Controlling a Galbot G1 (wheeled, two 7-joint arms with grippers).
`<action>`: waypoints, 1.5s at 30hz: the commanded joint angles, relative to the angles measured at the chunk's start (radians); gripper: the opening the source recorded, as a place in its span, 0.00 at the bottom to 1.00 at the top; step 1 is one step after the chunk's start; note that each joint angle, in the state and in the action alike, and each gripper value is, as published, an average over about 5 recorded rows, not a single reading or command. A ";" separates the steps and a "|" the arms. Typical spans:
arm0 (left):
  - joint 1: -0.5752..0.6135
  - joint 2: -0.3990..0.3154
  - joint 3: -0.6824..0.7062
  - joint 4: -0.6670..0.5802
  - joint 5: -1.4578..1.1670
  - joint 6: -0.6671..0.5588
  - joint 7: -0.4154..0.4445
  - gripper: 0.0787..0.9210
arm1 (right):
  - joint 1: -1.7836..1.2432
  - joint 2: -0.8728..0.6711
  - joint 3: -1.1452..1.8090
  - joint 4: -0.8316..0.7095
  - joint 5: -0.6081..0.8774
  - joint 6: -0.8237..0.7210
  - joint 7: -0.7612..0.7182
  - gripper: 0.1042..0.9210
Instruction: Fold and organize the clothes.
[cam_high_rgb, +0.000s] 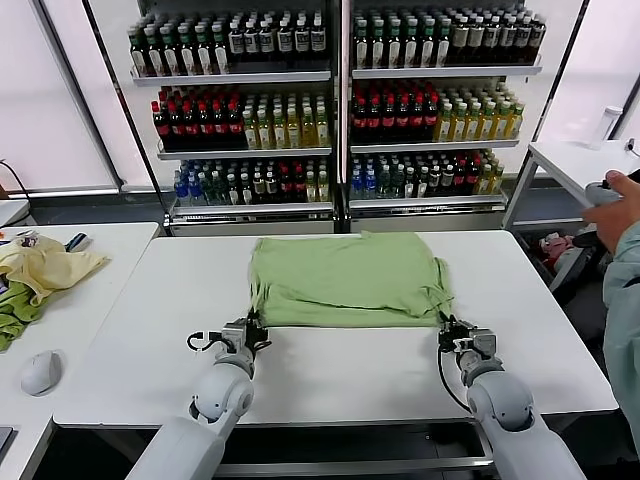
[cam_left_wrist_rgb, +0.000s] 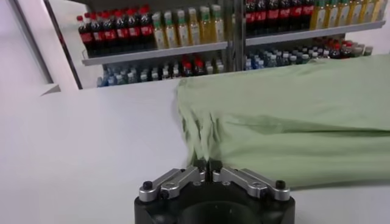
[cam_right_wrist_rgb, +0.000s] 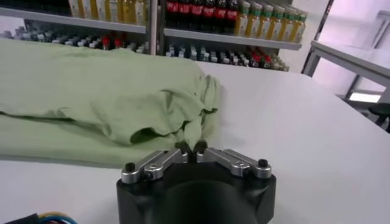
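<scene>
I should open my left gripper to let go of the corner of the sage-green polo shirt on the white table (cam_high_rgb: 243, 371), close to the near edge of that table.
The light sage-green polo shirt (cam_high_rgb: 345, 278) lies flat on the white table (cam_high_rgb: 330, 385), partly folded into a wide rectangle with its collar and patch hidden. My left gripper (cam_high_rgb: 255, 325) is at the shirt's near left corner and my right gripper (cam_high_rgb: 447, 325) is at its near right corner. In the left wrist view the gripper (cam_left_wrist_rgb: 207, 164) is shut, and the shirt's (cam_left_wrist_rgb: 292, 115) wrinkles run into its tips. In the right wrist view the gripper (cam_right_wrist_rgb: 191, 147) is shut on a bunched edge of the shirt (cam_right_wrist_rgb: 91, 85).
A pale yellow garment (cam_high_rgb: 50, 265) and a darker green cloth (cam_high_rgb: 15, 312) lie on the left side table, with a white rounded object (cam_high_rgb: 40, 372) nearer. Shelves of bottles (cam_high_rgb: 330, 110) stand behind. A person (cam_high_rgb: 620, 270) stands at the right by another table (cam_high_rgb: 580, 160).
</scene>
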 joint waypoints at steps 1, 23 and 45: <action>0.197 0.033 -0.031 -0.252 0.001 0.015 0.003 0.03 | -0.176 -0.010 0.073 0.193 -0.014 -0.001 0.000 0.04; 0.632 -0.003 -0.268 -0.594 0.146 0.051 0.098 0.04 | -0.508 0.005 0.195 0.509 -0.139 -0.016 -0.023 0.16; -0.073 0.044 -0.060 -0.020 -0.040 -0.004 0.045 0.76 | 0.358 0.002 -0.156 -0.078 0.097 -0.026 0.069 0.87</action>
